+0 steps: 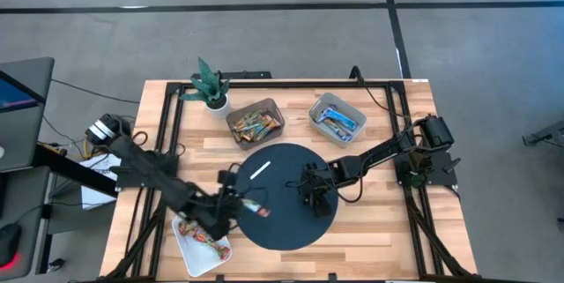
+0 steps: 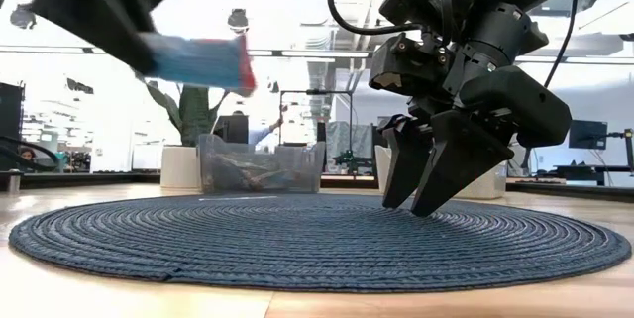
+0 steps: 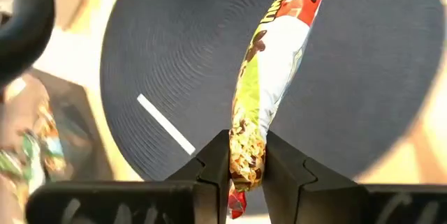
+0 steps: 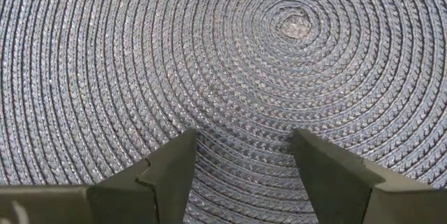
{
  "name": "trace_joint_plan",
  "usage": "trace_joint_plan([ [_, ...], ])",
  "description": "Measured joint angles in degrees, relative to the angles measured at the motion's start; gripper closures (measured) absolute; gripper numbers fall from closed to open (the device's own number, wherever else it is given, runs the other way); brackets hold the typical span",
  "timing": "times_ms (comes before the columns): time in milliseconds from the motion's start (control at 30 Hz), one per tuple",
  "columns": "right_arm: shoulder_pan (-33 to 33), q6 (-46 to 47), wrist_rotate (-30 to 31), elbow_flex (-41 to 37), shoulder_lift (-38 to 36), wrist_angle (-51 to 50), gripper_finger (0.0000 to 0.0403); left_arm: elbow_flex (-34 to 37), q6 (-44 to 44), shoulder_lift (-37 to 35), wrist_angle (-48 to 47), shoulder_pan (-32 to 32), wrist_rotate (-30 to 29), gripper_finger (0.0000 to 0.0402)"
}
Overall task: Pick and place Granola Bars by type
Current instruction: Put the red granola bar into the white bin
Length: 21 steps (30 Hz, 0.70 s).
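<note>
My left gripper needs to let go of the multicoloured granola bar among the other bars in the middle of the white tray (image 1: 209, 238).
My left gripper (image 3: 246, 155) is shut on a multicoloured granola bar (image 3: 276, 56) with a red, white and yellow wrapper, held over the near-left part of the round dark mat (image 1: 291, 217). In the low view the bar (image 2: 198, 60) hangs high above the mat. My right gripper (image 4: 244, 147) is open with nothing between its fingers. It points down just over the mat's right half (image 1: 315, 197), its tips close to the weave (image 2: 421, 199). More bars lie in a white tray (image 1: 201, 246) at the near left. Two far bins hold brown-orange bars (image 1: 256, 122) and blue-and-white bars (image 1: 339, 122). My left gripper pinches the bar between its two fingers near one end (image 3: 244, 137); a short red tail of wrapper (image 3: 237, 202) sticks out behind the fingers. The fingers lie across the bar, coming from the table's left. The bar is lifted clear of the mat, pointing away from the gripper, roughly level.
A small white strip (image 1: 259, 171) lies on the mat's far-left part. A potted plant (image 1: 211, 89) stands at the far left beside the bins. Black rails (image 1: 414, 186) frame the wooden table. The mat's middle (image 4: 293, 25) lies bare between the two grippers.
</note>
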State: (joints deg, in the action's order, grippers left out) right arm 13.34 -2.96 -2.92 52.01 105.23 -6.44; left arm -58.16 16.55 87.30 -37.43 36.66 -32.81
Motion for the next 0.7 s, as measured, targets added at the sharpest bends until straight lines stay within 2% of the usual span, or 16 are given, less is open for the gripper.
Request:
trace_joint_plan([
  [267,0.0,0.0,0.0,0.0,0.0,0.2,0.0168,0.0,22.0,-2.9,-10.0,11.9,2.0,0.0346],
  [700,0.0,0.0,0.0,-0.1,0.1,1.6,0.0168,0.0,54.6,-3.0,-14.9,28.1,3.5,0.0346],
])
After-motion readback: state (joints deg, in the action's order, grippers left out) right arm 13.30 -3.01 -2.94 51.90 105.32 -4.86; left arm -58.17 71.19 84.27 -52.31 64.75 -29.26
